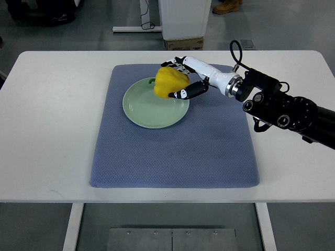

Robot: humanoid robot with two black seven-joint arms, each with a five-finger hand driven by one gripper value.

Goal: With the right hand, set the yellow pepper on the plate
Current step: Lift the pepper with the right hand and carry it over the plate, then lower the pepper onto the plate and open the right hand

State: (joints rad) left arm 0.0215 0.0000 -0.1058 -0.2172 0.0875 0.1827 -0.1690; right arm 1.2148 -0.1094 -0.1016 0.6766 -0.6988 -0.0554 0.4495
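Observation:
The robot's right gripper will put the yellow pepper down just off the middle of the pale green plate point(167, 105).
A yellow pepper point(168, 82) with a green stem sits at the upper right part of a pale green plate point(147, 110). My right hand point(180, 79) reaches in from the right and wraps around the pepper, fingers point(177, 61) over its far side and thumb point(184, 93) on its near side. Whether the pepper rests on the plate or hangs just above it cannot be told. The left arm is out of the picture.
The plate lies on a blue-grey mat point(175, 141) spread over a white table point(52, 130). My right forearm point(282, 107) crosses the mat's upper right corner. A white cabinet base point(184, 23) stands beyond the table's far edge.

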